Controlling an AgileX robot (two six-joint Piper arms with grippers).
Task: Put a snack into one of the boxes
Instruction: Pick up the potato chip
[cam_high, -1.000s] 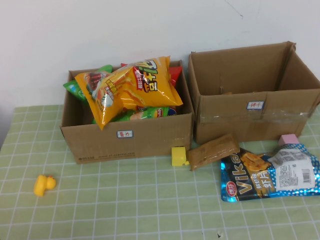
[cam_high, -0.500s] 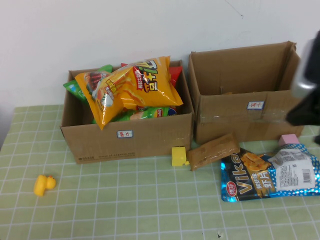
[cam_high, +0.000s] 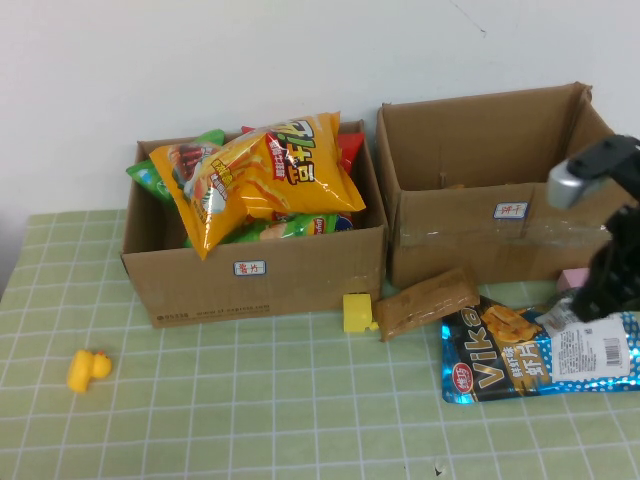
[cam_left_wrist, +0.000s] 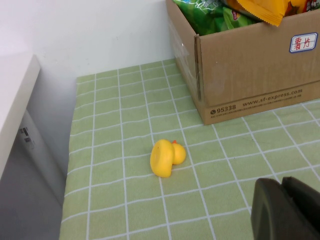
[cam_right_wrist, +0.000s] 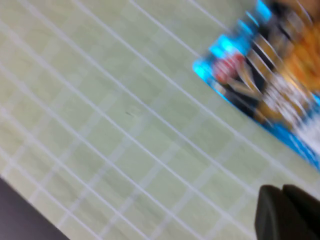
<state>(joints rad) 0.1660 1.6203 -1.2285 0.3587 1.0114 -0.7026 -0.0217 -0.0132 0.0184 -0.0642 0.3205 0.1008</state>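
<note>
I move my right gripper to the blue "Vike" snack bag next and close it on the bag's dotted end (cam_high: 632, 325), just past its white label.
A blue "Vike" snack bag (cam_high: 500, 360) lies flat on the table at the front right, and shows blurred in the right wrist view (cam_right_wrist: 270, 85). A brown snack packet (cam_high: 428, 300) leans against the empty right cardboard box (cam_high: 470, 240). The left cardboard box (cam_high: 300, 270) is piled with snack bags, an orange one (cam_high: 265, 175) on top. My right gripper (cam_high: 585, 300) hangs over the far right end of the blue bag; in its wrist view (cam_right_wrist: 281, 192) the jaws are together and hold nothing. My left gripper (cam_left_wrist: 282, 187) is shut and empty over the table, out of the high view.
A yellow toy duck (cam_high: 88, 369) lies at the front left, near the left gripper (cam_left_wrist: 167, 158). A yellow block (cam_high: 357, 312) sits before the left box. A pink block (cam_high: 572, 277) sits by the right box. A white wall stands behind the boxes.
My right arm has come in from the right edge and dropped down and leftward over the blue bag's right end. The snacks and boxes have not moved.
</note>
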